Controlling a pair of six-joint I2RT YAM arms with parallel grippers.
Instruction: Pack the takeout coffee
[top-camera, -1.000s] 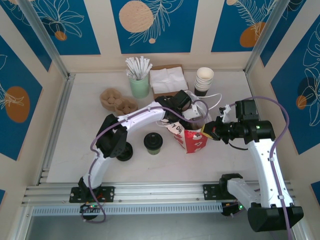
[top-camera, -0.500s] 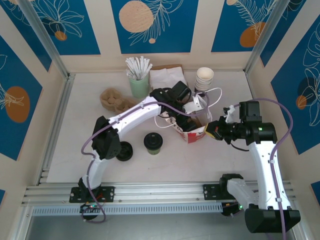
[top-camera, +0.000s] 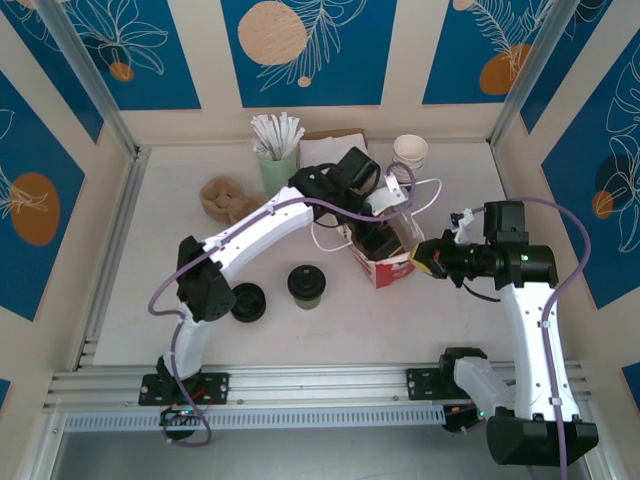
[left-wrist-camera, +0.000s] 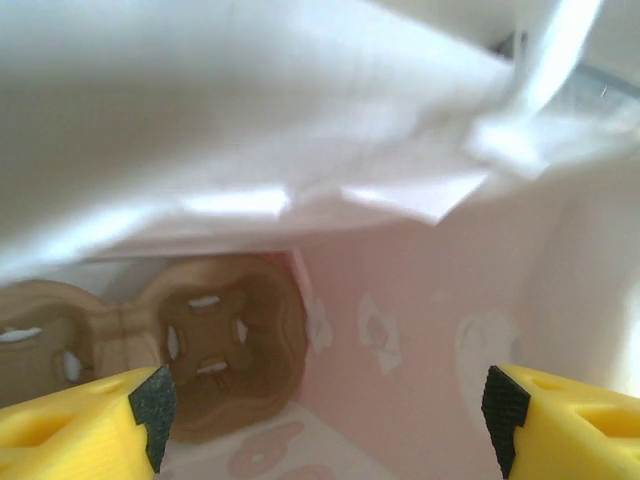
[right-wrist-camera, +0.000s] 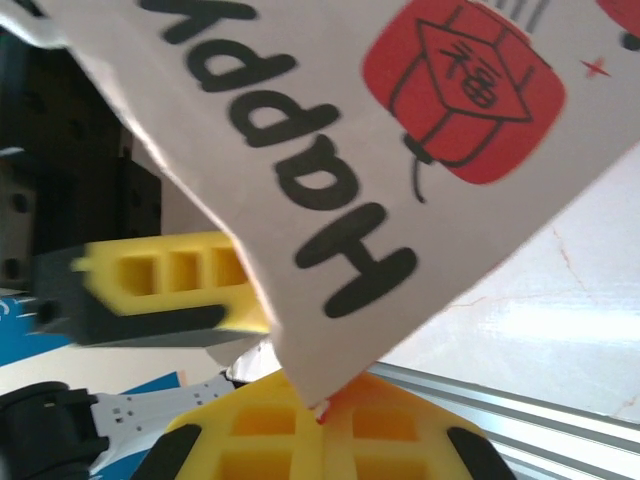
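Note:
I pinch just the bag's near corner tip with my right gripper, so it should grip the bag's rim farther back (top-camera: 408, 220), steadying its opening before coffee goes in.
The takeout coffee (top-camera: 306, 285), a small olive-green cup with a black lid, stands on the table left of the red-and-white paper bag (top-camera: 392, 264); no gripper touches it. My left gripper (top-camera: 383, 238) reaches into the bag's mouth. In the left wrist view it is open (left-wrist-camera: 325, 415), with the pink bag wall (left-wrist-camera: 420, 330) between its yellow fingertips (left-wrist-camera: 100, 420) and nothing held. My right gripper (top-camera: 427, 258) is shut on the bag's right edge. In the right wrist view the bag's printed paper (right-wrist-camera: 400, 150) runs down between the yellow fingers (right-wrist-camera: 320, 440).
A low black disc (top-camera: 248, 302) lies left of the coffee. At the back stand a green cup of straws (top-camera: 278, 165), white napkins (top-camera: 330, 150), stacked white cups (top-camera: 409, 152) and a brown pulp carrier (top-camera: 225, 200) (left-wrist-camera: 215, 350). The bag's white handles (top-camera: 425, 190) loop near the left wrist.
My left arm has moved up, spreading the bag's mouth. The bag has shifted slightly toward the back. My right gripper has kept its hold on the bag.

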